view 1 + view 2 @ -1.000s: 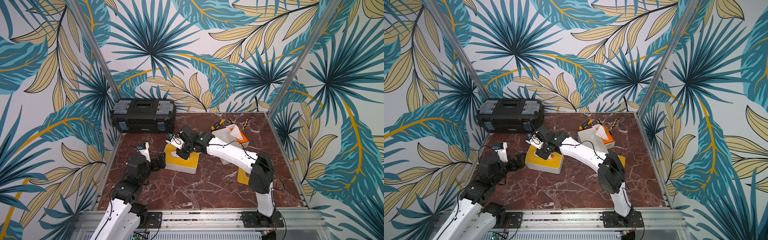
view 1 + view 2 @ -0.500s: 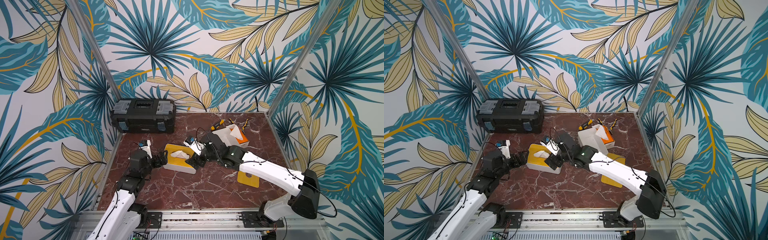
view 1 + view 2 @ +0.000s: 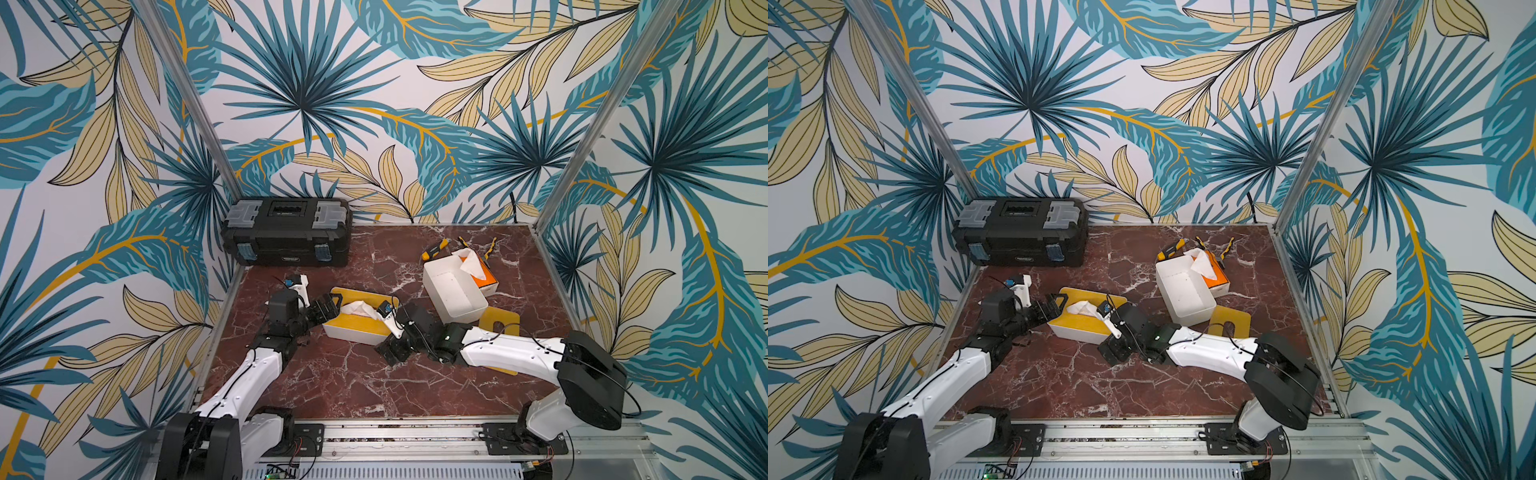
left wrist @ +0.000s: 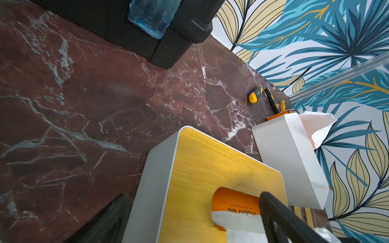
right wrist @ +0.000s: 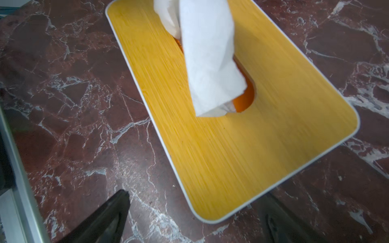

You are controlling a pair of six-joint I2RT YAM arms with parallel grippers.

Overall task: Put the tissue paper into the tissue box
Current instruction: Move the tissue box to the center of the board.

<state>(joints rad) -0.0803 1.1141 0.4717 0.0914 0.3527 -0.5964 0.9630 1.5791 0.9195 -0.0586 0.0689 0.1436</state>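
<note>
The open white box is next for my right gripper, which should close on its long side (image 3: 434, 294) that faces the yellow-lidded tissue box.
The tissue box (image 3: 356, 328) (image 3: 1080, 330) is white with a yellow slotted lid and sits mid-table. White tissue paper (image 3: 360, 308) (image 3: 1080, 307) (image 5: 207, 63) stands up out of the slot, over an orange pack inside. My left gripper (image 3: 328, 306) (image 3: 1052, 306) (image 4: 194, 195) is open at the box's left end, with one finger over the lid by the slot and the other beside the box wall. My right gripper (image 3: 392, 352) (image 3: 1115, 350) (image 5: 195, 195) is open and empty, low over the table by the box's near right corner.
A second white box (image 3: 454, 292) lies open at the back right, with an orange pack and tissue (image 3: 473, 262) behind it. A loose yellow lid (image 3: 500, 324) lies by my right arm. A black toolbox (image 3: 286, 237) stands back left. A screwdriver (image 3: 434, 249) and pliers (image 3: 491, 245) lie near the back wall.
My right gripper has opened, left the tissue standing in the slot, and drawn back off the box toward the table's front. My left gripper has moved in to the box's left end.
</note>
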